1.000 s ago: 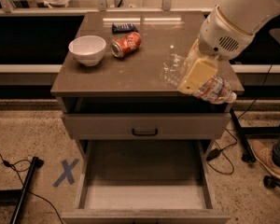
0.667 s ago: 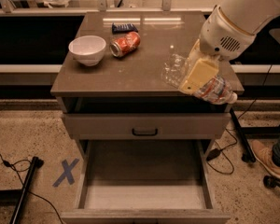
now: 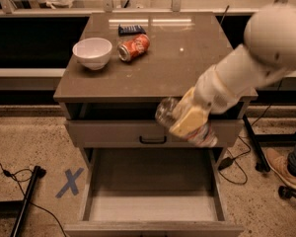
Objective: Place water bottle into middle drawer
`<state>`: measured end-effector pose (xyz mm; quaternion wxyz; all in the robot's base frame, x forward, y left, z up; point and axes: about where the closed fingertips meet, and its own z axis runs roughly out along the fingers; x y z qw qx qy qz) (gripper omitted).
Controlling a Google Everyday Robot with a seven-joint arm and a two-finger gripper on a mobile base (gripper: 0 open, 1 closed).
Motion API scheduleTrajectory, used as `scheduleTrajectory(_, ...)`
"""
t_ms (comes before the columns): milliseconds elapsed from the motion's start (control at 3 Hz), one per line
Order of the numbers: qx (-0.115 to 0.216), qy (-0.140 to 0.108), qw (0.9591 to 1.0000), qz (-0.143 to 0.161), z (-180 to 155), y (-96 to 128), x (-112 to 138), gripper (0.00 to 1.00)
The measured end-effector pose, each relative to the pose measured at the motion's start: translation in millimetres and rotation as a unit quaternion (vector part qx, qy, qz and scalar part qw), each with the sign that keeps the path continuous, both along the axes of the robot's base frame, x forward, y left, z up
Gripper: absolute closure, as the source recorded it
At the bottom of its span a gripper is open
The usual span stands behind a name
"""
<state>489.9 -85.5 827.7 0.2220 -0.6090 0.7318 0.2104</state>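
Note:
The robot's gripper should release the water bottle on the middle drawer's grey bottom, near the centre [image 3: 169,191] toward the shoe.
My gripper [image 3: 188,121] is shut on the water bottle [image 3: 166,113], a small clear crinkled bottle held lying across its yellowish fingers [image 3: 192,118]. It hangs in front of the cabinet, level with the closed drawer front with the black handle [image 3: 153,140]. The middle drawer [image 3: 148,207] is pulled out below, with low sides and a pale grey floor. The bottle is above the drawer's back right part and apart from it. The white arm comes in from the upper right.
On the cabinet top [image 3: 187,58] stand a white bowl [image 3: 92,52], a lying orange soda can [image 3: 133,47] and a dark blue packet [image 3: 131,29]. On the floor are a blue tape X [image 3: 69,182], a black stand leg [image 3: 27,201], cables, and a person's shoe [image 3: 283,168].
The arm has carried the bottle from over the cabinet top's right side down and forward, past the front edge, to over the open drawer.

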Motion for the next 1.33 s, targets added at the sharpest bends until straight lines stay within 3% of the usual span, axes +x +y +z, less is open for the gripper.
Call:
scheduleTrajectory(333,0.081,0.008,0.9966,0.013,-82,25,0,1.00)
scheduleTrajectory(667,0.128,-0.010,0.9918,-0.001,-125,37,19,1.00)
scheduleTrajectory(1000,0.130,-0.013,0.9914,-0.003,-133,38,23,1.00)
scheduleTrajectory(1333,0.118,0.007,0.9930,0.006,-177,46,18,1.00)
